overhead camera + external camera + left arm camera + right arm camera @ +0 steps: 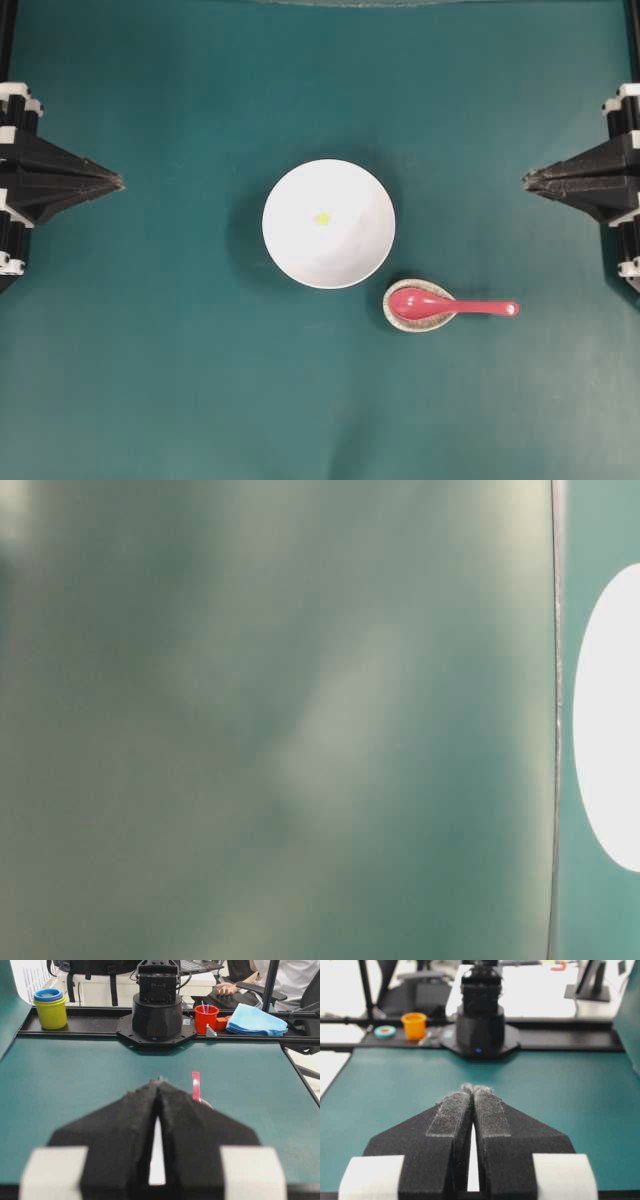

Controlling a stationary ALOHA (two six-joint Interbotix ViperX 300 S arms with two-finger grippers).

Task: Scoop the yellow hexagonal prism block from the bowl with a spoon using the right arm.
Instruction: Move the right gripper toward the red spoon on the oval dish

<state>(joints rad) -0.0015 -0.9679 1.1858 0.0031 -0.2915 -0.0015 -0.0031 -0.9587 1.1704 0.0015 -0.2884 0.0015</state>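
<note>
The red-pink spoon is next for my right gripper, which should go to it and grab the spoon's handle (468, 306) near its scoop, just beside the speckled rest.
A white bowl (328, 224) sits mid-table with the tiny yellow hexagonal prism block (322, 218) inside it. Just right of and below the bowl, the red-pink spoon (450, 306) lies with its scoop on a small speckled rest (417, 305), handle pointing right. My right gripper (526, 180) hovers shut at the right edge, well away from the spoon; its tips (475, 1089) meet with nothing between them. My left gripper (119, 182) is shut at the left edge, its tips (159, 1080) touching. The spoon handle (196, 1086) peeks past the left fingers. The bowl's edge (610, 720) shows at table level.
The table is a teal mat (180, 380). Beyond the table's far rail stand a yellow cup (50, 1008), a red cup (206, 1017) and a blue cloth (255, 1020). An orange cup (414, 1025) stands off the table beside the left arm's base.
</note>
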